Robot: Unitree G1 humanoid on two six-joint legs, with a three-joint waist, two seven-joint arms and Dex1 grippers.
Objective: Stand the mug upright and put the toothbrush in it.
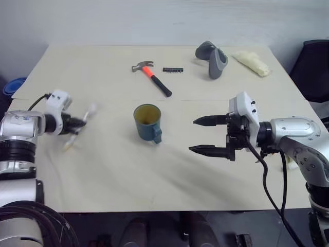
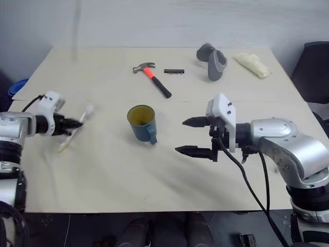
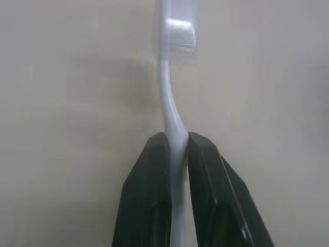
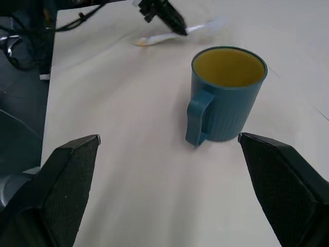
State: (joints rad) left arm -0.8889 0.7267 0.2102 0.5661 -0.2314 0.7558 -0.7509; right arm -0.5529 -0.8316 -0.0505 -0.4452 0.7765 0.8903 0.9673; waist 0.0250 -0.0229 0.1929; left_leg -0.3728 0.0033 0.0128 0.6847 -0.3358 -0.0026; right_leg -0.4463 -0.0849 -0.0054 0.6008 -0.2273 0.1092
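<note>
Next, my left gripper lets go of the white toothbrush inside the teal-blue mug's yellowish opening (image 1: 151, 117), leaning on the mug's rim.
The teal-blue ribbed mug (image 1: 148, 122) stands upright at the table's middle, its yellowish inside showing and its handle toward the front right. My left gripper (image 1: 81, 123) is at the left, shut on the white toothbrush (image 1: 82, 125). The brush's head (image 3: 177, 31) points away past the fingertips (image 3: 154, 154), and the brush looks lifted off the table. My right gripper (image 1: 201, 135) hangs open to the right of the mug, pointing at it, with nothing between its fingers (image 4: 69, 175).
A hammer (image 1: 152, 77) with an orange grip lies behind the mug. Beside it is a small black strip (image 1: 172, 69). A grey object (image 1: 213, 59) and a pale yellow cloth (image 1: 252, 63) sit at the back right. A blue thing (image 1: 13, 86) sits off the table's left edge.
</note>
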